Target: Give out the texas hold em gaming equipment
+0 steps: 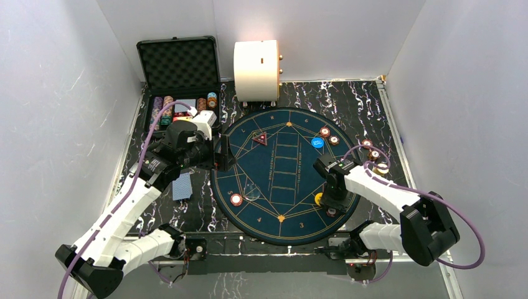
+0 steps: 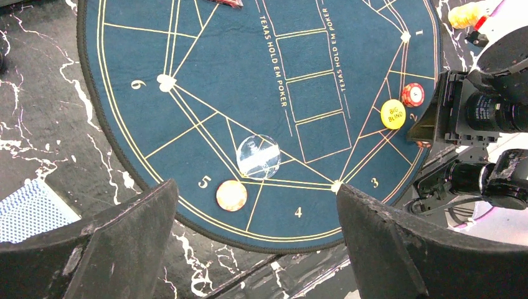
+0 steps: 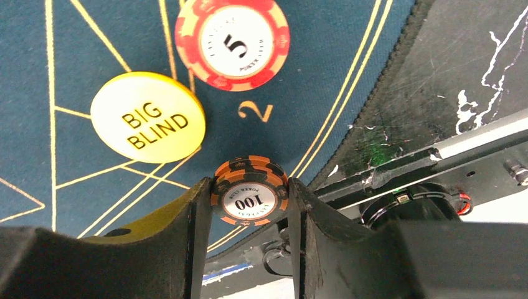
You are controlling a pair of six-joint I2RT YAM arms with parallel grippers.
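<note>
Next, my right gripper releases the orange-and-black chips on the printed seat number [image 1: 334, 208] [image 3: 264, 121] next to the red-and-white chip.
The round blue poker mat [image 1: 283, 174] lies mid-table. My right gripper [image 3: 249, 187] is shut on a small stack of orange-and-black "100" chips [image 3: 250, 198] just above the mat's edge by seat 2, beside the yellow Big Blind button [image 3: 148, 117] and a red-and-white "5" chip [image 3: 232, 42]. In the top view it [image 1: 332, 207] is at the mat's near right. My left gripper [image 2: 255, 193] is open and empty, high over the mat's left side [image 1: 221, 152]. Below it lie a red-and-white chip [image 2: 231, 195] at seat 5 and a clear disc [image 2: 259, 156]. A blue button [image 1: 317, 142], red triangular marker [image 1: 259, 138] and blue-backed cards [image 1: 182, 186] also show.
The open black case [image 1: 179, 62] with rows of chips stands at the back left. A big cream cylinder [image 1: 256, 70] stands behind the mat. Two chips [image 1: 329, 136] lie at the mat's right rim, and several more [image 1: 372, 151] lie off the mat on the marbled table. White walls close in the back, left and right sides.
</note>
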